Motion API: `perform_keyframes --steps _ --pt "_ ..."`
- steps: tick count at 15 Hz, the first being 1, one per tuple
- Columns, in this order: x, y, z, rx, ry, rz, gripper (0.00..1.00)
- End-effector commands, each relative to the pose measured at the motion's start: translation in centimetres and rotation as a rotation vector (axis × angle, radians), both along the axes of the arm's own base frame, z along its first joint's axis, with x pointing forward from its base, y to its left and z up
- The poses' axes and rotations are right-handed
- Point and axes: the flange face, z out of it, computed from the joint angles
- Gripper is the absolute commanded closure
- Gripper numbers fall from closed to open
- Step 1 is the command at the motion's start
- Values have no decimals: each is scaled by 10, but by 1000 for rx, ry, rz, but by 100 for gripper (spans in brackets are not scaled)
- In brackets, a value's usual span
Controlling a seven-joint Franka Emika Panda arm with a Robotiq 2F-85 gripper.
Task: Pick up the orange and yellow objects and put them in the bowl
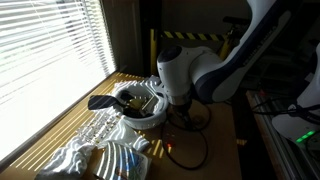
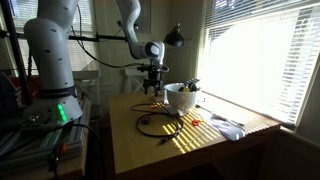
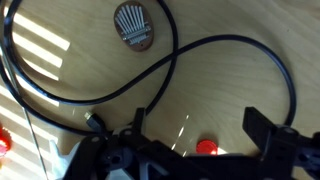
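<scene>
My gripper will move down next to the small round orange-red object [image 1: 168, 147] [image 3: 206, 147] that is beside the black cable, and then close on the object's sides.
The white bowl [image 1: 140, 104] with a dark inside stands on the wooden table near the window and holds some items; it also shows in an exterior view [image 2: 181, 97]. My gripper [image 3: 198, 122] is open and empty, hovering above the table beside the bowl [image 1: 180, 100] [image 2: 152, 86]. In the wrist view a small round orange-red object [image 3: 207, 146] lies on the table just below the gap between my fingers. Another orange bit [image 3: 3, 141] shows at the left edge. A small orange and yellow patch [image 2: 196, 122] lies on the sunlit table. I can make out a separate yellow object in the bowl.
A black cable [image 3: 200, 50] loops over the table [image 2: 160, 126]. A round ribbed brown object [image 3: 133, 25] lies beyond it. A crinkled white thing [image 1: 90, 150] lies at the window side. A black lamp [image 2: 176, 37] stands behind the bowl.
</scene>
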Motion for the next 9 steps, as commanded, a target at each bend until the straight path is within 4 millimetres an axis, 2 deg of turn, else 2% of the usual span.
perform_keyframes --steps 1,3,9 --pt "14 -7 -30 35 -71 -10 0" --pt "16 -3 -42 43 -99 29 0" --pt "13 37 -70 -3 -134 278 0"
